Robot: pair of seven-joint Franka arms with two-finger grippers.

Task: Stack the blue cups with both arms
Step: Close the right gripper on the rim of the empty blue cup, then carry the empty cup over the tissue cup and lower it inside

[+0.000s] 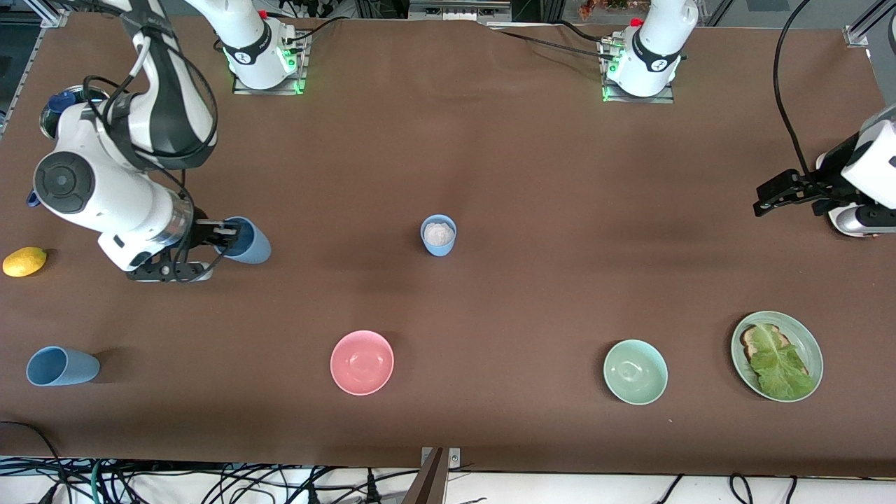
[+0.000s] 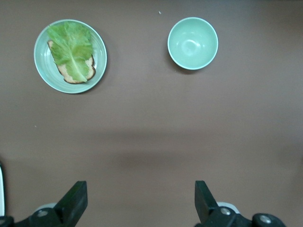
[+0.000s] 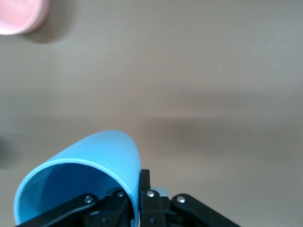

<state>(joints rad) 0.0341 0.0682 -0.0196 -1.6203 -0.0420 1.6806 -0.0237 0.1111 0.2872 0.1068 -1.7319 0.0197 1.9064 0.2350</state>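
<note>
My right gripper is to let go of the blue cup inside the upright sky-blue cup (image 1: 439,231) at the middle of the table.
My right gripper (image 1: 225,241) is shut on the rim of a blue cup (image 1: 248,243), one finger inside and one outside. The cup is held over the table toward the right arm's end. In the right wrist view the cup (image 3: 90,165) fills the space at the gripper (image 3: 138,191). A lighter sky-blue cup (image 1: 439,235), whitish inside, stands upright at the table's middle. My left gripper (image 1: 770,197) is open and empty over the left arm's end of the table, and its wrist view (image 2: 140,201) shows bare cloth between the fingers.
A third sky-blue cup (image 1: 61,366) stands upright near the front edge. A lemon (image 1: 24,261), a pink bowl (image 1: 362,362), a green bowl (image 1: 635,372) (image 2: 192,42) and a plate with toast and lettuce (image 1: 805,336) (image 2: 42,61) are on the table. A dark pot (image 1: 59,105) shows partly past the right arm.
</note>
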